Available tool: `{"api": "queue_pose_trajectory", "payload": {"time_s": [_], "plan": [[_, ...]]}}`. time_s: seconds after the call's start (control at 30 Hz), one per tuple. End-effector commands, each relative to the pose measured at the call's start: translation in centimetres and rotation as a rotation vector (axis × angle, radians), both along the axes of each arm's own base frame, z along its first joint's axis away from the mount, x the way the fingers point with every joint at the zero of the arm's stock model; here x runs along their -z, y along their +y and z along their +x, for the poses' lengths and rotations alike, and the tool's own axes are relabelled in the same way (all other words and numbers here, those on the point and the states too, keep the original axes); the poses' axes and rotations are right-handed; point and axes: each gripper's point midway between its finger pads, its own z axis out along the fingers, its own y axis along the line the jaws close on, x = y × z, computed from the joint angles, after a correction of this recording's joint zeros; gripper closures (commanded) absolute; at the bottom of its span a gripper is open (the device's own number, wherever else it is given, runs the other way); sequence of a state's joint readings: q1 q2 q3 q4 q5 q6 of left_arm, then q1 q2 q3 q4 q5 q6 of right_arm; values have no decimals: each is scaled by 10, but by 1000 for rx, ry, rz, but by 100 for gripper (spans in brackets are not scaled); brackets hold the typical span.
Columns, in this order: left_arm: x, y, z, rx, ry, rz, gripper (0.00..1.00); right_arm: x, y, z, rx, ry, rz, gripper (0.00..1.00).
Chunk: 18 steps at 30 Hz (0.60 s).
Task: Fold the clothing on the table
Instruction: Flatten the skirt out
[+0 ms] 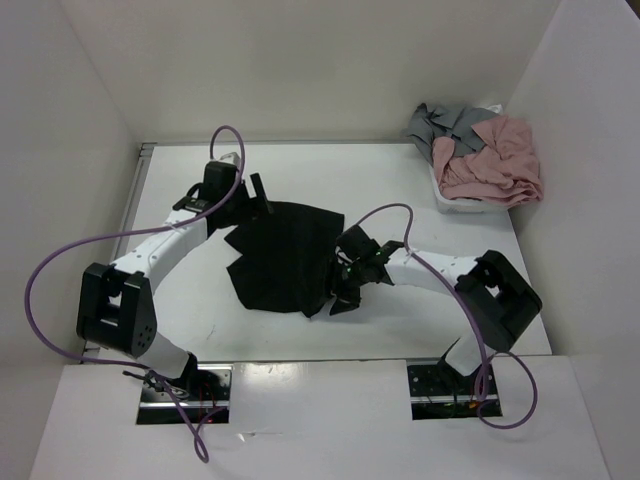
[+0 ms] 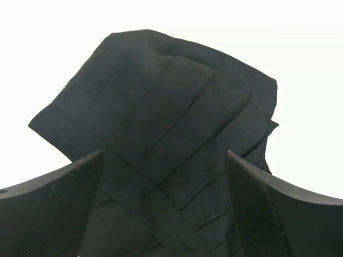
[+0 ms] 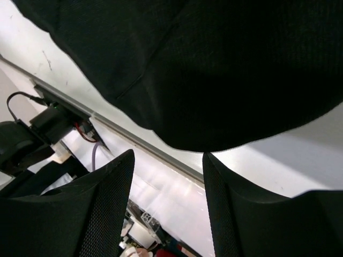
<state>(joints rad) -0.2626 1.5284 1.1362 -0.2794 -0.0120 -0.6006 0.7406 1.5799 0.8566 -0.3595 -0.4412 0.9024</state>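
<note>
The black clothing's pointed outer corner (image 1: 228,239) (image 2: 34,124), at the end of its piece of cloth and farthest from my right gripper, should be grabbed next by my left gripper.
The black pleated clothing (image 1: 285,255) lies crumpled in the middle of the white table (image 1: 420,180). My left gripper (image 1: 262,200) is at its back left edge, open. In the left wrist view the clothing (image 2: 171,107) spreads ahead of and beneath the left gripper (image 2: 165,160), and nothing is pinched between the wide-set fingers. My right gripper (image 1: 343,285) is at the garment's right front edge. In the right wrist view the right gripper (image 3: 169,158) stands open with an empty gap, and the clothing (image 3: 214,64) hangs just beyond its fingertips.
A white bin (image 1: 470,205) at the back right corner holds a pink garment (image 1: 495,160) and a grey garment (image 1: 450,122). White walls enclose the table on three sides. The table's metal front rim (image 3: 134,136) runs close under the right gripper.
</note>
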Motion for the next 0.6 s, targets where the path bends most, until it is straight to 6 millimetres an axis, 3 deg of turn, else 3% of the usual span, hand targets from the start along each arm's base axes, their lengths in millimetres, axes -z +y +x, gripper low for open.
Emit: {"api": "queue_pose_trajectory", "payload": {"time_s": [0.0,0.2,0.27,0.37,0.4,0.57], "plan": [[1,4,8,14,-26,-6,3,3,8,4,11,-13,19,41],[0,9,15,32,-39,-32,6,17,13,23,64,-77,-10,45],[0,14,16,29,-41,-25,6,13,20,30,76,-111,3,49],[2,14,15,29,-41,-25,6,14,19,35,109,-124,0,65],[6,14,16,29,-32,-23,6,16,17,40,126,-143,-18,75],[14,10,10,47,-14,-36,8,-2,13,61,153,-249,-58,94]]}}
